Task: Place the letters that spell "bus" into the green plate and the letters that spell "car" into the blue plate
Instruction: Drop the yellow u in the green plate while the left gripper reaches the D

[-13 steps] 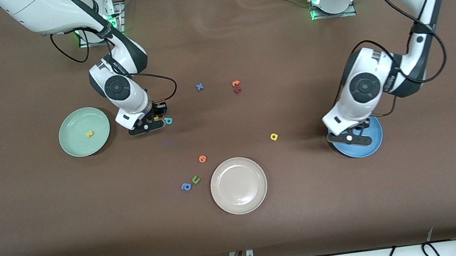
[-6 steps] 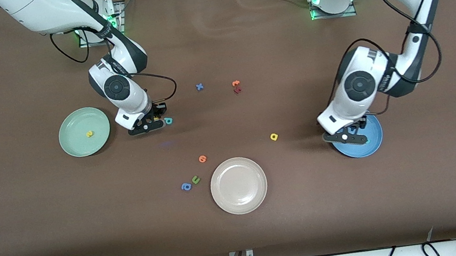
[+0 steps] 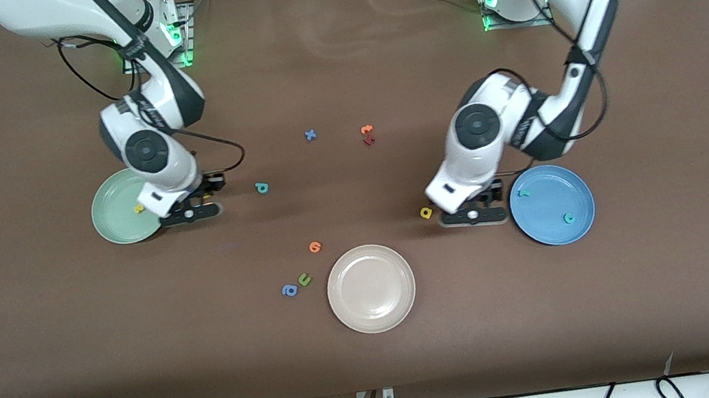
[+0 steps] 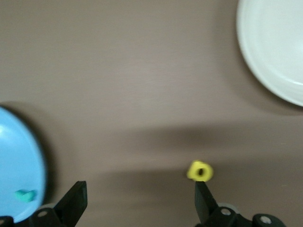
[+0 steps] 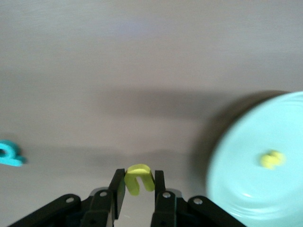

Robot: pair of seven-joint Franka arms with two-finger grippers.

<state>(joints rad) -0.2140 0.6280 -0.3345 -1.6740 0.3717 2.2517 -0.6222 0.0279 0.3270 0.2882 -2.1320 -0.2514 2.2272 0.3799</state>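
Note:
Next, my right gripper releases the yellow u in the green plate (image 3: 123, 208), setting it free beside the yellow s that is close by.
My right gripper (image 3: 190, 213) is shut on the yellow u (image 5: 138, 178) and hangs over the table just beside the green plate (image 3: 114, 194). The yellow s (image 3: 139, 208) lies in that plate. The teal b (image 3: 262, 187) rests on the table toward the middle. My left gripper (image 3: 472, 215) is open and empty, low over the table between the blue plate (image 3: 552, 199) and the yellow a (image 3: 426, 212). In the left wrist view the yellow a (image 4: 199, 171) sits just past one fingertip. Two teal letters (image 3: 523, 192) (image 3: 568, 218) lie in the blue plate.
A beige plate (image 3: 371, 288) stands nearest the front camera. Beside it lie an orange letter (image 3: 315, 247), a green u (image 3: 304, 279) and a blue rounded letter (image 3: 289, 291). Farther back are a blue x (image 3: 310, 135) and orange and red letters (image 3: 368, 134).
My right gripper shut on the yellow u beside the teal b and carried it toward the green plate. My left gripper opened over the blue plate, left a teal letter there and moved toward the yellow a.

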